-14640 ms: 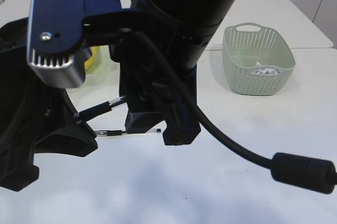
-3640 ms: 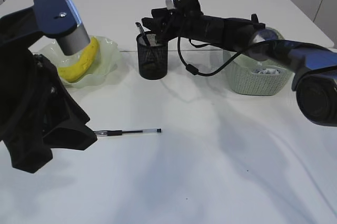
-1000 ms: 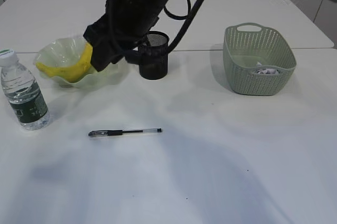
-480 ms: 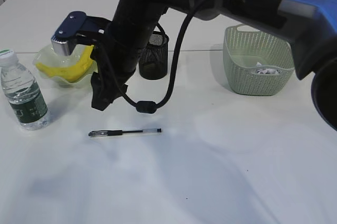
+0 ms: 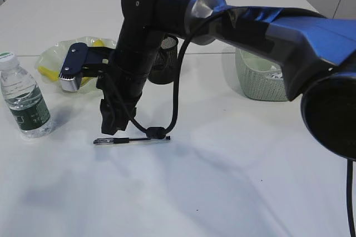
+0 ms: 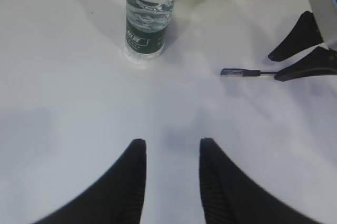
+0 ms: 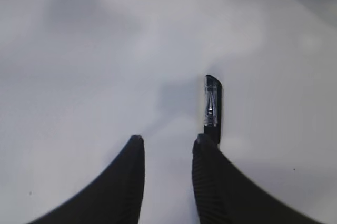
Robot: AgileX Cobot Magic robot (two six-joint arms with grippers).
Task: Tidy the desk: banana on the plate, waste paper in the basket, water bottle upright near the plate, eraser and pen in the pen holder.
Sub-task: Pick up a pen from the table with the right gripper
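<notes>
The black pen should be grabbed next with my right gripper by its solid black section [image 5: 120, 140] [image 7: 211, 134], just behind the clear cap end.
A black pen [image 5: 133, 140] lies flat on the white table; its cap end shows in the left wrist view [image 6: 239, 72] and the right wrist view [image 7: 212, 105]. My right gripper [image 5: 111, 127] [image 7: 167, 140] reaches across to the left. It is open and empty, low over the pen's left end, with the pen just outside its right finger. My left gripper [image 6: 171, 145] is open and empty over bare table. The water bottle [image 5: 22, 97] [image 6: 149, 16] stands upright. The banana [image 5: 98, 42] lies on the pale green plate [image 5: 53, 59]. The eraser is out of view.
The black mesh pen holder [image 5: 167, 64] stands behind the right arm, mostly hidden. The green basket [image 5: 258, 84] at the right holds crumpled paper [image 5: 274, 72]. The right arm and its cable hang over the table's middle.
The right arm has swung from the pen holder down and left to the pen's left end. The pen has not moved. The left arm left the exterior view, uncovering the upright bottle.
</notes>
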